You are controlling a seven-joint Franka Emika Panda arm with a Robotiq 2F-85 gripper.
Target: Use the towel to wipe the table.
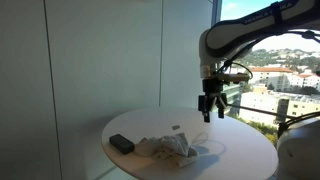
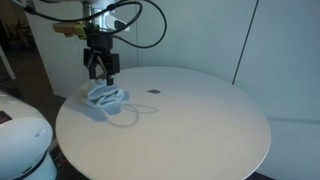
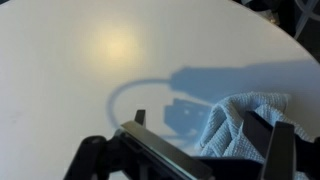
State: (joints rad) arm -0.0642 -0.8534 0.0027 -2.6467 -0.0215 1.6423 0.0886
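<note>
The gripper will close on the raised fold (image 1: pixel 179 143) (image 3: pixel 252 122) of the crumpled towel, on the side of the towel farther from the black block.
A crumpled light blue-white towel (image 1: pixel 170 147) lies on the round white table (image 1: pixel 240 160). It shows in both exterior views (image 2: pixel 106 97) and at the lower right of the wrist view (image 3: pixel 245 120). My gripper (image 1: pixel 212 105) (image 2: pixel 100 68) hangs above the table, pointing down, open and empty. In an exterior view it is just above and behind the towel. In the wrist view the open fingers (image 3: pixel 202 122) frame the towel's left edge, and the towel lies by the right finger without touching it.
A black rectangular block (image 1: pixel 121 144) lies near the table's edge beside the towel. A small dark mark (image 2: pixel 153 93) sits on the tabletop. A glass wall and window stand behind the table (image 2: pixel 200 130).
</note>
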